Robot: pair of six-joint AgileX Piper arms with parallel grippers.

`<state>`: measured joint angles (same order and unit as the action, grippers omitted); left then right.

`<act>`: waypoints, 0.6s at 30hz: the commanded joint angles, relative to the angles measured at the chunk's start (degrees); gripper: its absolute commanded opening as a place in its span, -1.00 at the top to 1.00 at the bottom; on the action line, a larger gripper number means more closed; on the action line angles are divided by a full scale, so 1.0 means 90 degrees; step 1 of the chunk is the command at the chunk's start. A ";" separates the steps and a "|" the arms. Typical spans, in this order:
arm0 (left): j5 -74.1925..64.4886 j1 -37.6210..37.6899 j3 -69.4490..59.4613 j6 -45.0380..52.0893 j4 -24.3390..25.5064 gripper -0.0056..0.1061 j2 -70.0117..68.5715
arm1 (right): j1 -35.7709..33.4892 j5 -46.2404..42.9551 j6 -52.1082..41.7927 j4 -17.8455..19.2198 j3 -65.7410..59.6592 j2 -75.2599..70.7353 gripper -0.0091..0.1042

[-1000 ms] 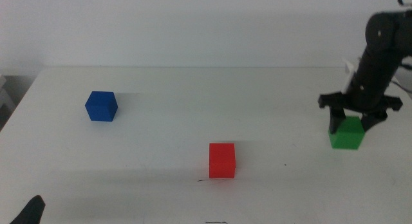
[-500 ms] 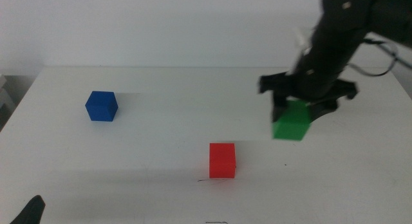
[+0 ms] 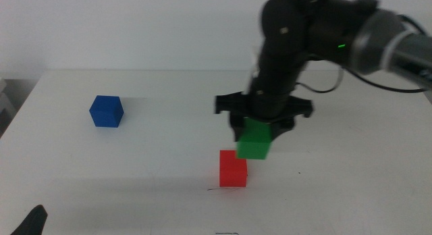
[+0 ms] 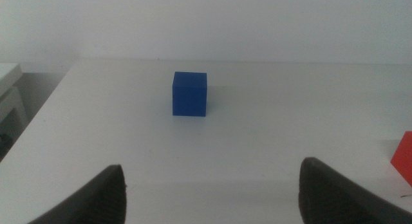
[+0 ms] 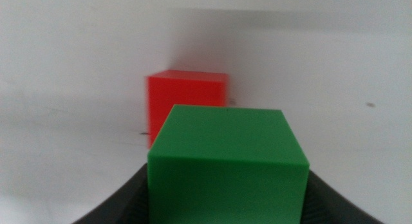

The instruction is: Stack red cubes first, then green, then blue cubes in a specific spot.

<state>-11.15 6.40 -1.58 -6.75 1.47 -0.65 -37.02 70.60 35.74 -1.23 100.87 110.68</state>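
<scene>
Next, I let go of the green cube with my right gripper squarely on top of the red cube (image 3: pixel 235 152) (image 5: pixel 187 111).
The red cube (image 3: pixel 233 169) rests on the white table beside a thin dark line (image 3: pixel 213 189) marking the spot. My right gripper (image 3: pixel 259 135) is shut on the green cube (image 3: pixel 254 142), holding it in the air just up and to the right of the red cube. The right wrist view has the green cube (image 5: pixel 226 166) large between the jaws, with the red cube (image 5: pixel 187 98) beyond it. At the far left sits the blue cube (image 3: pixel 106 111), which the left wrist view also shows (image 4: pixel 190 93) ahead of my open left gripper (image 4: pixel 212 195), waiting at the bottom left edge.
The table's back edge (image 3: pixel 175 71) meets a white wall. A small dark speck (image 3: pixel 300 172) lies right of the red cube. The left gripper's tip (image 3: pixel 30 223) shows at the bottom left corner.
My right gripper has lifted the green cube from the right side of the table and carried it left, to just above and beside the red cube. The left arm has stayed still.
</scene>
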 commanded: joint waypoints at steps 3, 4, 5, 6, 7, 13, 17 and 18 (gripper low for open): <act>0.0499 -0.0022 0.0008 -0.0033 -0.0065 -0.71 -0.0165 | -0.0217 0.0395 0.0399 0.0136 0.0627 0.0047 0.86; 0.0499 -0.0022 0.0008 -0.0033 -0.0065 -0.71 -0.0165 | -0.0253 0.0395 0.0454 0.0091 0.0697 0.0125 0.86; 0.0499 -0.0022 0.0008 -0.0033 -0.0065 -0.71 -0.0165 | -0.0274 0.0395 0.0509 0.0075 0.0736 0.0179 0.86; 0.0499 -0.0022 0.0008 -0.0033 -0.0065 -0.71 -0.0165 | -0.0292 0.0395 0.0554 0.0075 0.0752 0.0223 0.86; 0.0499 -0.0022 0.0008 -0.0033 -0.0065 -0.71 -0.0165 | -0.0308 0.0395 0.0590 0.0103 0.0752 0.0257 0.86; 0.0499 -0.0022 0.0008 -0.0033 -0.0065 -0.71 -0.0165 | -0.0366 0.0395 0.0875 0.0439 0.0752 0.0366 0.86; 0.0499 -0.0022 0.0008 -0.0033 -0.0065 -0.71 -0.0165 | -0.0372 0.0390 0.0919 0.0509 0.0752 0.0422 0.86; 0.0499 -0.0022 0.0008 -0.0033 -0.0065 -0.71 -0.0165 | -0.0372 0.0390 0.0928 0.0502 0.0752 0.0430 0.86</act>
<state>-11.15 6.40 -1.58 -6.75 1.47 -0.65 -40.27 70.60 43.86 1.91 105.87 117.76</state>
